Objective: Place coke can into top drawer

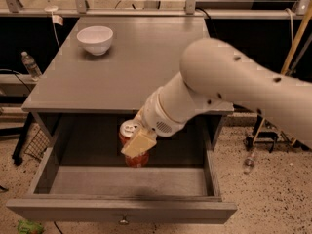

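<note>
My gripper needs to put the coke can upright on the middle of the open top drawer's bottom (135, 173), behind the knob. It will let go of the can there.
The red coke can (129, 134) with a silver top is upright inside the open top drawer (122, 209), toward its back middle. My gripper (138, 144) is shut on the coke can, one pale finger (139, 144) across its front. I cannot tell if the can's bottom touches the drawer floor. The drawer is pulled fully out, its knob (124, 221) at the front panel's centre.
A white bowl (95, 39) stands on the grey cabinet top (146, 57) at the back left. A plastic bottle (30, 65) lies to the far left. A chair base and pole are at the right, and speckled floor is all around.
</note>
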Controlling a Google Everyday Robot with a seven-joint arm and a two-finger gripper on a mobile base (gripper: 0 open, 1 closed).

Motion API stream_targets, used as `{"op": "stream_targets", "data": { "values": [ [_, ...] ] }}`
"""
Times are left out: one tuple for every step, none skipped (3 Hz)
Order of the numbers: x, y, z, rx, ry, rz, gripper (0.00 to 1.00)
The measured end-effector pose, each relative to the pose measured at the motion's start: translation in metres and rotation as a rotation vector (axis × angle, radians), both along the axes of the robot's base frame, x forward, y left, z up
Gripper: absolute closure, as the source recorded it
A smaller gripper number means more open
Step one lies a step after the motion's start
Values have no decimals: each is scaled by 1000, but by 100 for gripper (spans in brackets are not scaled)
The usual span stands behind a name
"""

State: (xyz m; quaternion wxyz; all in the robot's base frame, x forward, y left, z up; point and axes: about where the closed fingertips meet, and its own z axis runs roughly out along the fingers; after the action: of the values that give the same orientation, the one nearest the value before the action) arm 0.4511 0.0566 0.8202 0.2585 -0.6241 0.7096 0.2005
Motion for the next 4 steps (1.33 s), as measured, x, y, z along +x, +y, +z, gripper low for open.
{"op": "stream_targets", "data": {
  "values": [
    [-16, -7, -40, 33, 24, -138, 100],
    [-15, -16, -74, 78, -3, -305, 100],
    [4, -20, -77, 100, -65, -365, 100],
    [23, -20, -88, 98, -94, -389, 100]
  ]
}}
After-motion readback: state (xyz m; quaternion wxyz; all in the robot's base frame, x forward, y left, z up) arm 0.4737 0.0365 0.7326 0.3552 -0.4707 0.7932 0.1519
